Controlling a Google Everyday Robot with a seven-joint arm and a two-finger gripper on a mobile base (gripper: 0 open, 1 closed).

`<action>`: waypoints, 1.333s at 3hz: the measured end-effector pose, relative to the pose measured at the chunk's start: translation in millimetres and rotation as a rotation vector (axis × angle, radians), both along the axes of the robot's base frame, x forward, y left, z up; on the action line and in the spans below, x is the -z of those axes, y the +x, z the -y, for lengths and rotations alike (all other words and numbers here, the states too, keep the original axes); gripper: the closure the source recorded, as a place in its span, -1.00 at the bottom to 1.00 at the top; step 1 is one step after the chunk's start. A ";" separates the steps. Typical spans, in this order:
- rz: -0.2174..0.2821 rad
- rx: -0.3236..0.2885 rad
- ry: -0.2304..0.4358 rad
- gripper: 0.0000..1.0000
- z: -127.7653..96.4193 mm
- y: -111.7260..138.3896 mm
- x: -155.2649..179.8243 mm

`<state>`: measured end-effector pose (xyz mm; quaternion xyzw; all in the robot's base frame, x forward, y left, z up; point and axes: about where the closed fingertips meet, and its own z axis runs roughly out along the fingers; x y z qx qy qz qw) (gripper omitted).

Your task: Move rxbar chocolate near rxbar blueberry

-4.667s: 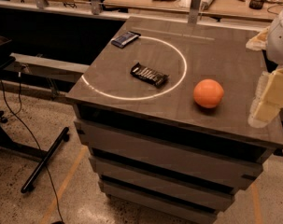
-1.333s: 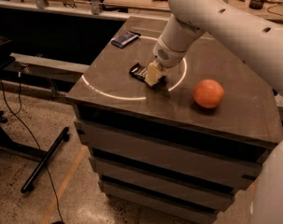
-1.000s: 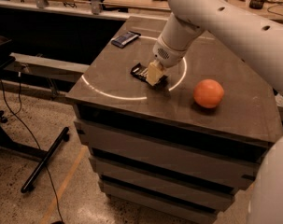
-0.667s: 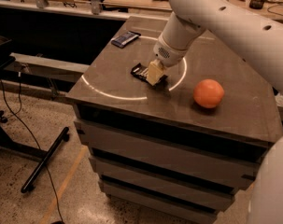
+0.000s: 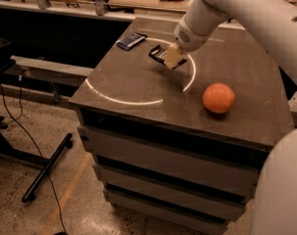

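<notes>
I should release the rxbar chocolate on the table (image 5: pixel 150 40) close beside the rxbar blueberry, on the side facing the orange.
The rxbar chocolate (image 5: pixel 159 55), a flat bar in a black wrapper, is held in my gripper (image 5: pixel 172 58) over the back middle of the table top. The tan fingers (image 5: pixel 173 56) are closed on its right end and the white arm reaches in from the upper right. The rxbar blueberry (image 5: pixel 131 40), in a dark blue shiny wrapper, lies flat near the table's back left corner, a short way to the left of and behind the black bar. The two bars do not touch.
An orange (image 5: pixel 218 98) sits on the right part of the dark table (image 5: pixel 138 87). A white circle line (image 5: pixel 133 101) is marked on the top. Drawers are below the front edge. A black stand leg (image 5: pixel 45 168) and cables lie on the floor at left.
My gripper has carried the black bar from the middle of the circle up and back, closer to the blue bar. The orange and the blue bar have not moved.
</notes>
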<state>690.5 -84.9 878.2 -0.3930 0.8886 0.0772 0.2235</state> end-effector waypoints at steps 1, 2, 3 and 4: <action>0.053 0.033 0.003 1.00 10.2 24.3 -16.8; 0.095 0.067 0.036 1.00 2.8 55.8 -18.3; 0.184 0.134 0.140 1.00 -13.7 85.7 -14.4; 0.213 0.152 0.211 1.00 -25.2 102.5 -3.3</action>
